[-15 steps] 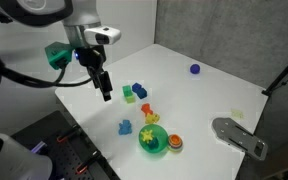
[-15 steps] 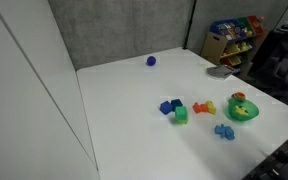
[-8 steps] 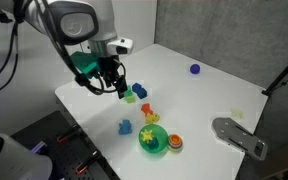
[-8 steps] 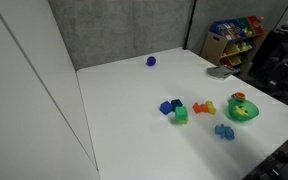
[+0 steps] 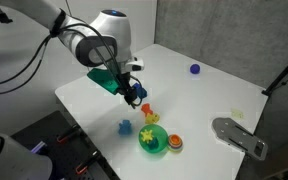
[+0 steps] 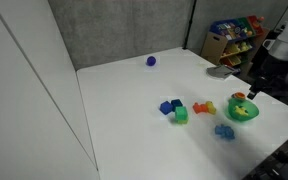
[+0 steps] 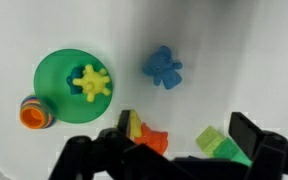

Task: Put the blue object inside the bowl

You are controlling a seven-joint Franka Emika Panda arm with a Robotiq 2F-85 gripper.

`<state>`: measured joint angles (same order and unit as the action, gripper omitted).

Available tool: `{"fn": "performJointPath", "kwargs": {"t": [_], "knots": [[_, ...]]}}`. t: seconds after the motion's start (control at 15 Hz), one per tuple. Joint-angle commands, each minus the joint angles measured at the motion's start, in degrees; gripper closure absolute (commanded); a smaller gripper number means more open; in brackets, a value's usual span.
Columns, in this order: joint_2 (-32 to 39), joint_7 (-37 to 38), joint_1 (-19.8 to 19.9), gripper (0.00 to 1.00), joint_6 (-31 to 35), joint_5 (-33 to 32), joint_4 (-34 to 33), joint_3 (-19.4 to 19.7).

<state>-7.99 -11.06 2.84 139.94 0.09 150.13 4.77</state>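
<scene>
The blue object beside the green bowl is next for my gripper, which should go to it and close on the blue object's end (image 7: 168,78) nearest the orange piece.
The light-blue animal-like blue object (image 5: 125,127) lies on the white table, apart from the bowl; it also shows in the other exterior view (image 6: 224,131) and the wrist view (image 7: 162,66). The green bowl (image 5: 149,147) (image 6: 243,116) (image 7: 52,72) holds a yellow spiky piece (image 7: 91,82). My gripper (image 5: 134,100) (image 7: 184,135) is open and empty. It hangs high over the robot's side of the table, short of the cluster of blocks. In the wrist view its fingers flank an orange piece (image 7: 152,138) and a green block (image 7: 212,142).
A small red-orange round piece (image 5: 174,143) (image 7: 31,114) sits against the bowl. A dark-blue block (image 6: 167,106) lies by the green block (image 6: 180,115). A dark-blue ball (image 5: 195,69) (image 6: 151,60) lies far off. A grey metal plate (image 5: 239,135) rests at the table edge.
My arm has swung right and down from the table's left part towards the toys, and has come into sight at the right edge of an exterior view. The toys have not moved.
</scene>
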Motion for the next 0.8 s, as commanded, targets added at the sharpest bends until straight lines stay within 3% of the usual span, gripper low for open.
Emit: {"fn": "performJointPath", "kwargs": {"t": [0.0, 0.47, 0.73], "knots": [[1.3, -1.0, 0.1, 0.00, 0.2, 0.7, -0.5, -0.1], [5.3, -1.8, 0.4, 0.00, 1.1, 0.9, -2.4, 0.1], [11.1, -7.4, 0.5, 0.00, 4.1, 4.9, -3.2, 0.2]]}}
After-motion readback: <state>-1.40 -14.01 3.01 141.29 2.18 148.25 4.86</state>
